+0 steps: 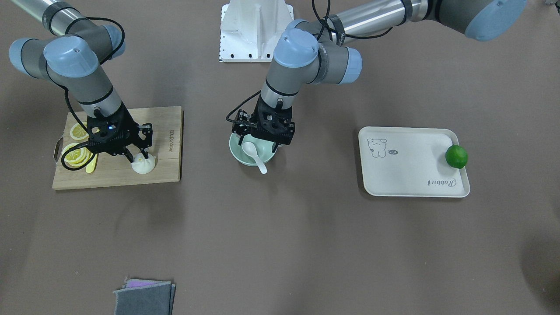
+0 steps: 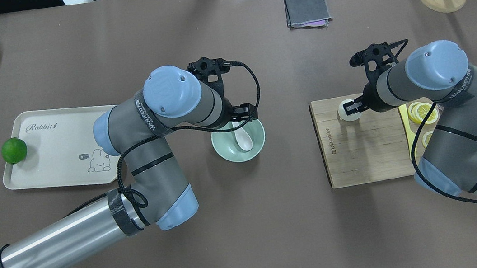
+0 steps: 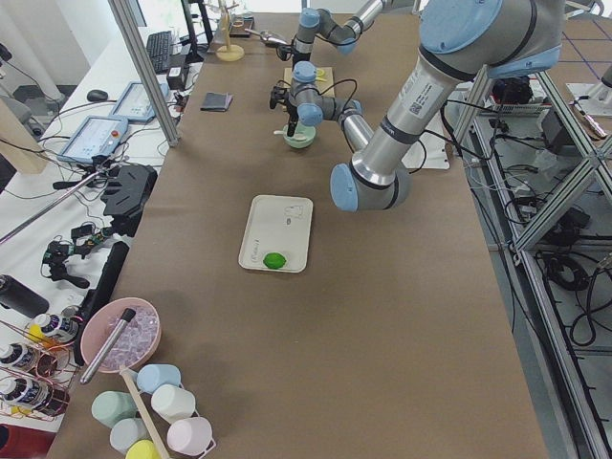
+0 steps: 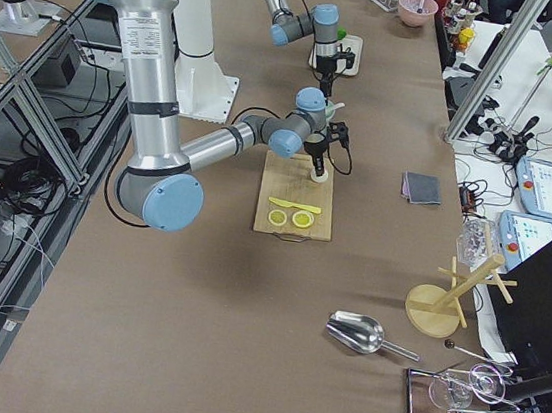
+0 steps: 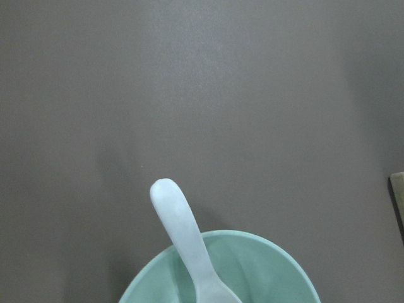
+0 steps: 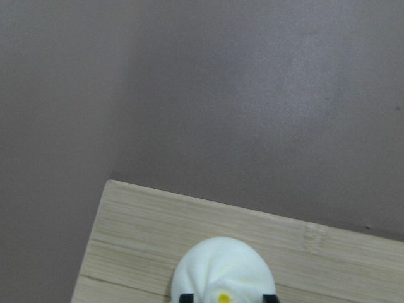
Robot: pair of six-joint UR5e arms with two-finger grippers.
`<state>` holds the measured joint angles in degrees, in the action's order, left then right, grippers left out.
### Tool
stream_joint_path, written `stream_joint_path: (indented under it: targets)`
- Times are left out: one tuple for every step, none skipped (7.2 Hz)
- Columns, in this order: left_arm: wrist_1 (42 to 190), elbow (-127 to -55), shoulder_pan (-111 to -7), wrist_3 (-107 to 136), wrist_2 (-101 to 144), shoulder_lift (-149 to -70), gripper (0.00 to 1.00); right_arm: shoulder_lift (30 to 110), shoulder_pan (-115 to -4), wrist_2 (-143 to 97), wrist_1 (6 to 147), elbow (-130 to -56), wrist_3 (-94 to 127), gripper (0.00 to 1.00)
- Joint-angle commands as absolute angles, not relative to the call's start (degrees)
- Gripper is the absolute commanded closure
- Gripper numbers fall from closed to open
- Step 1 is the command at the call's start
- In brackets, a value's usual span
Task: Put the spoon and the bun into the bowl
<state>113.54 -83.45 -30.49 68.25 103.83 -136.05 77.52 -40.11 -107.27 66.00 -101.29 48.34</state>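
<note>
I need to use my right gripper to set the white bun down in the mint-green bowl (image 1: 257,141), against the white spoon.
The white spoon (image 1: 251,150) lies in the mint-green bowl (image 1: 238,158) at the table's middle, its handle sticking out over the rim; the left wrist view shows the spoon (image 5: 183,233) and the bowl (image 5: 265,268) too. My left gripper (image 1: 258,142) hangs just above the bowl, open and empty. The white bun (image 1: 144,165) sits on the wooden cutting board (image 1: 162,144). My right gripper (image 1: 139,156) is down at the bun, its fingers still open around the knob on top, as the right wrist view of the bun (image 6: 221,265) shows.
Lemon slices (image 1: 78,131) and a yellow knife (image 1: 92,165) lie on the board behind my right gripper. A cream tray (image 1: 407,175) with a green lime (image 1: 456,156) is on my left side. A folded grey cloth (image 1: 144,297) lies at the far edge.
</note>
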Motion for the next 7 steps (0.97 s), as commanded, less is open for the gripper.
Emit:
stream_joint_path:
  targets:
    - [113.55,-84.11,-31.37,68.29,103.80,-135.36,0.04,77.52,-39.90,-107.67,66.01,-101.69,48.34,1.00]
    - [113.55,-84.29,-31.55,68.29,103.80,-135.26,0.04,77.43,-39.90,-107.67,66.09,-101.69,48.34,1.00]
    - [113.47,-86.11,-32.34,68.29,104.15,-134.39,0.04,77.26,-40.08,-107.75,66.09,-102.04,48.43,1.00]
    - [113.12,-91.35,-33.21,67.94,104.41,-130.64,0.04,77.08,-40.86,-107.84,66.18,-103.87,48.43,1.00]
    - [112.94,-97.24,-35.66,67.59,109.03,-125.39,0.04,75.08,-41.13,-108.10,68.36,-105.37,49.47,1.00]
    - [113.29,-99.90,-40.64,66.72,116.99,-121.24,0.04,70.53,-40.96,-108.11,73.95,-106.69,53.31,1.00]
    - [113.20,-101.85,-44.00,60.44,120.81,-117.98,0.04,66.14,-38.69,-107.32,77.66,-106.87,57.35,1.00]
